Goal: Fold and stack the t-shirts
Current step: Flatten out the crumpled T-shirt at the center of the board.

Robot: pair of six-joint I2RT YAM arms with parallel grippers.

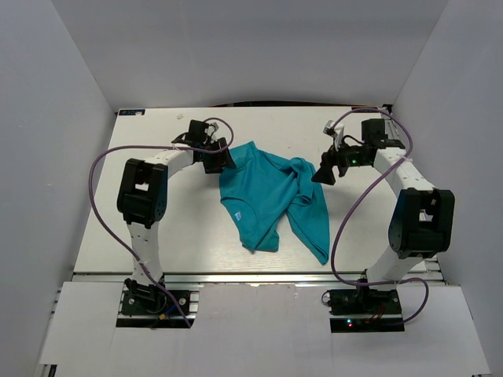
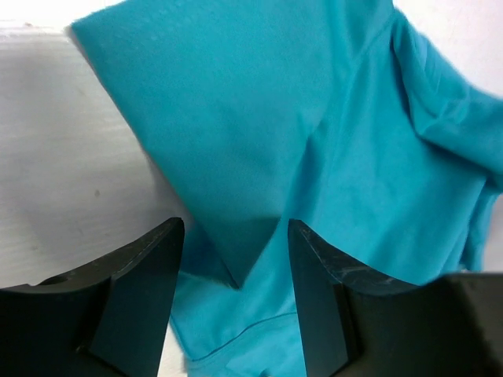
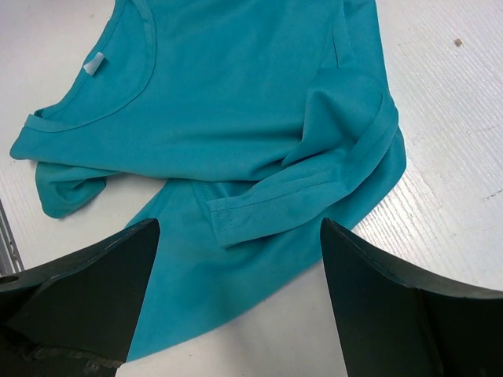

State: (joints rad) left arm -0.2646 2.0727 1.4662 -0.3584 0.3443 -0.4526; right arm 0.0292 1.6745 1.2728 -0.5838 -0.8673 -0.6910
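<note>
My right gripper needs to next grab the folded-over bottom hem [image 1: 305, 193] [image 3: 309, 196] of the teal t-shirt, a little in from the stitched end of the fold.
The teal t-shirt [image 1: 271, 196] lies crumpled and partly folded over itself in the middle of the white table. Its neck opening with a white label [image 3: 94, 64] faces the front-left. My left gripper [image 1: 216, 161] is open at the shirt's far-left corner. In the left wrist view a pointed fold of the teal fabric [image 2: 259, 118] lies between the spread fingers of that gripper [image 2: 236, 228]. My right gripper [image 1: 324, 171] is open beside the bunched far-right part. In the right wrist view the gripper [image 3: 240, 228] hovers over the folded bottom hem [image 3: 314, 196] of the shirt [image 3: 236, 102].
The white table [image 1: 157, 228] is boxed in by grey-white walls on the left, right and back. Purple cables [image 1: 98, 169] loop off both arms. A metal rail [image 1: 251, 276] runs along the table's near edge by the arm bases.
</note>
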